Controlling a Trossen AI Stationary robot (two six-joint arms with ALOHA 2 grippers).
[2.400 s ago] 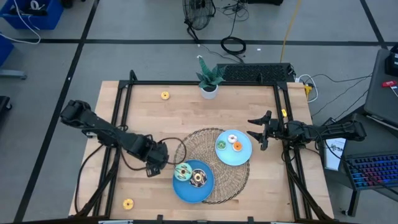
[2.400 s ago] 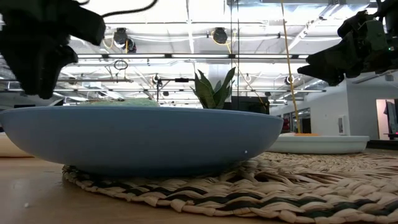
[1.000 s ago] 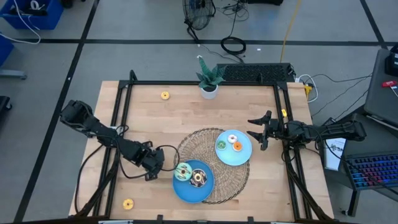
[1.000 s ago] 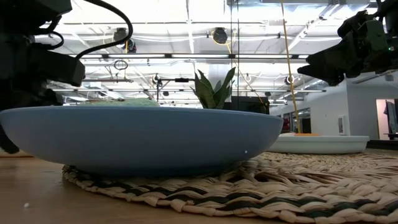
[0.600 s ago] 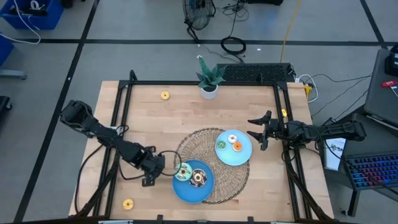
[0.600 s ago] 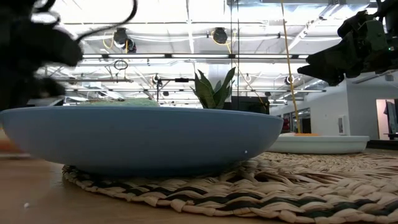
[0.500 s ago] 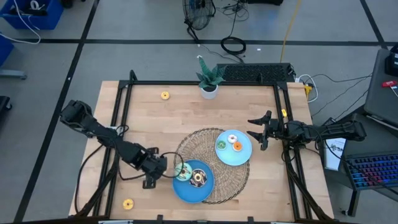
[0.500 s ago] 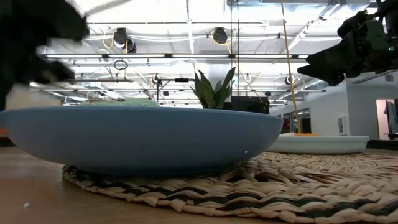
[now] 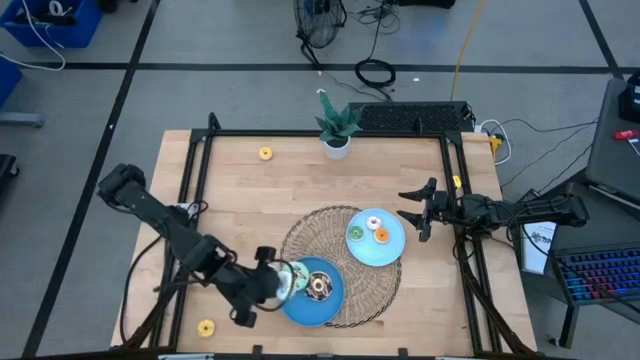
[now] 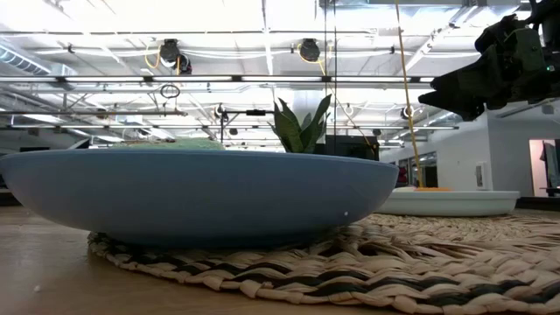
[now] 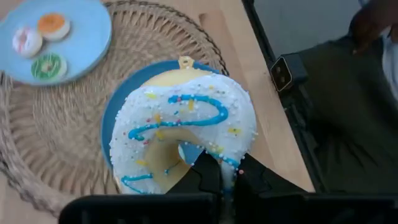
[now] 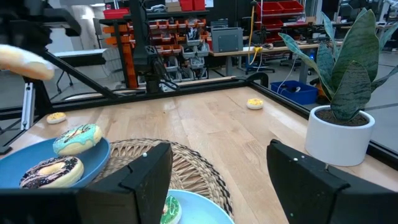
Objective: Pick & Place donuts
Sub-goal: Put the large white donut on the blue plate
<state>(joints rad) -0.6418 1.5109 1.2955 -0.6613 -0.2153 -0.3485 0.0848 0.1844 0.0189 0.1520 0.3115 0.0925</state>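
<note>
The robot's left gripper will set the white-iced donut down between the chocolate donut and the near blue plate's front rim (image 9: 309, 303).
My left gripper (image 9: 274, 282) hangs over the left rim of the near blue plate (image 9: 310, 311), shut on a white-iced donut with a blue squiggle (image 11: 180, 124). The right wrist view shows a teal donut (image 12: 78, 138) and a chocolate donut (image 9: 318, 287) lying in that plate. The far blue plate (image 9: 386, 251) holds a pink-and-cream donut (image 9: 373, 223), an orange one (image 9: 381, 236) and a green one (image 9: 357, 233). My right gripper (image 9: 402, 205) waits open and level at the table's right side, beside the far plate. My left gripper pinches the band of the donut's ring (image 11: 217, 160) between its two fingers, and the band is squeezed thin there. The fingers (image 11: 255, 177) slant down at it from the table's left side. The donut is lifted clear above the near plate, iced face up.
Both plates sit on a round woven mat (image 9: 371, 287). A loose yellow donut (image 9: 265, 153) lies at the far left, and another (image 9: 206, 327) lies near the front left corner. A potted plant (image 9: 335, 128) stands at the far edge. A black frame rims the table.
My left gripper has gone from the near plate's left rim toward the table's near edge and up, rolling as it rose, and has left the low view. It now carries the white-iced donut clear above the plate.
</note>
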